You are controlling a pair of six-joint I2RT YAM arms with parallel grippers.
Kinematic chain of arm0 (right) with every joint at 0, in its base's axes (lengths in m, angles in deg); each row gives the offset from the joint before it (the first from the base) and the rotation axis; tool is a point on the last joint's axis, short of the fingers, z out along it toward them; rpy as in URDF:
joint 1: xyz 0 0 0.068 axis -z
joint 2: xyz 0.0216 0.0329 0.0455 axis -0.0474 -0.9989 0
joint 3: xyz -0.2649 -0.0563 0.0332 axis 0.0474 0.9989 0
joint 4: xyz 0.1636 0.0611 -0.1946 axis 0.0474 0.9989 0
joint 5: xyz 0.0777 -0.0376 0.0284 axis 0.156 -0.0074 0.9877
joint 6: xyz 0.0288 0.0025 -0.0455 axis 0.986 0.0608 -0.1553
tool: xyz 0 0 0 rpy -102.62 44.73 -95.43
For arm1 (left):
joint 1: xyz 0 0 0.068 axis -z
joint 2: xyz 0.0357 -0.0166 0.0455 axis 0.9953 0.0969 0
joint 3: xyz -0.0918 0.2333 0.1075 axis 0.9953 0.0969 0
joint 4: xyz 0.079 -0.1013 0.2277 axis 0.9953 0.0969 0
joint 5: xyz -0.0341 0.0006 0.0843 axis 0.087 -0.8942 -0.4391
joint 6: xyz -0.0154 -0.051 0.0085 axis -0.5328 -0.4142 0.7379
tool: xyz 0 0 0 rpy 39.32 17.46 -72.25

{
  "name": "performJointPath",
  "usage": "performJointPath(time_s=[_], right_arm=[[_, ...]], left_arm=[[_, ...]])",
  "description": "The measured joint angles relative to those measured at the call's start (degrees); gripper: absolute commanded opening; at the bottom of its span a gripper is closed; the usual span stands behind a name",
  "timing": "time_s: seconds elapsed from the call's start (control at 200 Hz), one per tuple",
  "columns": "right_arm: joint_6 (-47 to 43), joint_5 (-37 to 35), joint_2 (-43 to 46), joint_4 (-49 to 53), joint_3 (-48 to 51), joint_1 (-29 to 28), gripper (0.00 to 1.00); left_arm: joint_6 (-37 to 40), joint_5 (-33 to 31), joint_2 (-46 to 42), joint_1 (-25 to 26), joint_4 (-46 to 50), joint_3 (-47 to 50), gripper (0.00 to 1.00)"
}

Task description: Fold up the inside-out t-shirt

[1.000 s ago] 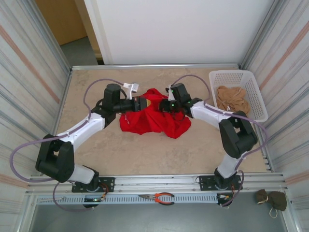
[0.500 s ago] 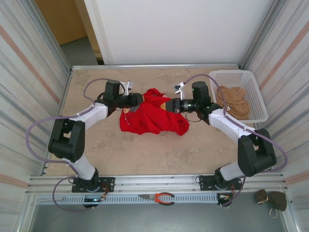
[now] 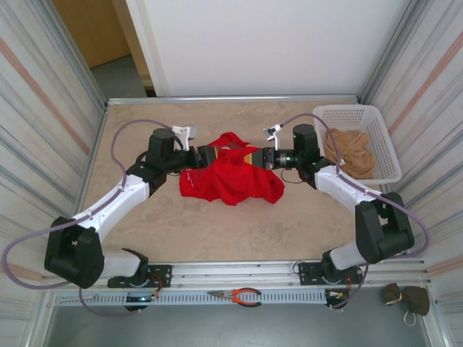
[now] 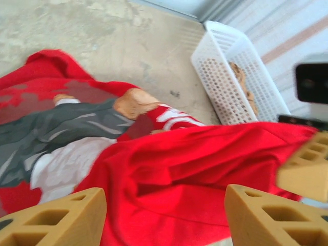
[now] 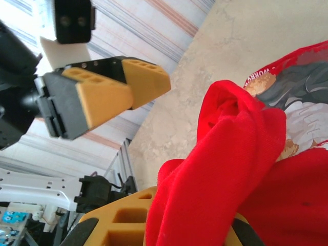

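The t-shirt's raised fold is bunched in my right gripper, so my left gripper will take the fold's loose end point(image 5: 228, 102) before my right one grips the fold's edge again.
The inside-out t-shirt point(image 3: 230, 178) lies bunched in a bright red heap mid-table, with a grey and white print point(image 4: 66, 128) and white lettering point(image 4: 174, 119) showing. My left gripper point(image 3: 209, 155) is at its upper left edge. Its tan fingers point(image 4: 61, 218) stand wide apart, open, with red cloth point(image 4: 205, 159) lying between and beyond them. My right gripper point(image 3: 254, 157) faces it from the right, shut on a raised fold of the t-shirt point(image 5: 230, 169), and its finger point(image 5: 120, 220) shows beside the cloth. The left gripper point(image 5: 110, 89) appears opposite in the right wrist view.
A white basket point(image 3: 376, 126) holding a tan-beige garment point(image 3: 350, 148) stands at the back right, also seen as the basket point(image 4: 225, 72) in the left wrist view. Red-handled pliers point(image 3: 242, 295) lie on the front rail. Metal walls close in both sides.
My left gripper has opened and let go of the red cloth, drawing back slightly left. The right gripper stays shut on its fold, having shifted right earlier.
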Motion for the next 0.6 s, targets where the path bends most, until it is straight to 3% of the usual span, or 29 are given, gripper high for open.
performJointPath(time_s=[0.266,0.601], right_arm=[[1.0,0.0,-0.3,-0.4,0.0,0.0,0.00],[1.1,0.0,-0.3,-0.3,0.0,0.0,0.00]], left_arm=[[11.3,-3.1,8.2,7.3,3.7,-7.5,0.58],[18.1,-7.2,15.3,8.0,6.1,-11.2,0.57]])
